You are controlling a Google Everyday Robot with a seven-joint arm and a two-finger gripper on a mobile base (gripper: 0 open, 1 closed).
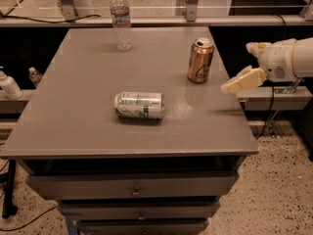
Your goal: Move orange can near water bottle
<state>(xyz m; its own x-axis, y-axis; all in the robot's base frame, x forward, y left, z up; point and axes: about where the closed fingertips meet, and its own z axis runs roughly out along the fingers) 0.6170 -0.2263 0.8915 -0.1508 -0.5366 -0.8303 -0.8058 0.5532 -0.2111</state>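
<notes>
Next, the gripper reaches the orange can and closes around the middle of its upright body (200, 60).
The orange can (200, 60) stands upright at the right side of the grey table (83, 126), copper-coloured with a silver top. The water bottle (121, 19) stands upright at the far edge, left of centre, well apart from the can. My gripper (238, 67) comes in from the right, just past the table's right edge and a little to the right of the can. Its two pale fingers (243, 81) are spread apart and hold nothing.
A white-and-green can (139, 105) lies on its side near the table's middle. A white pump bottle (8, 84) and a tiny clear bottle (34, 75) stand on a ledge at the left. Drawers sit below the table's front edge.
</notes>
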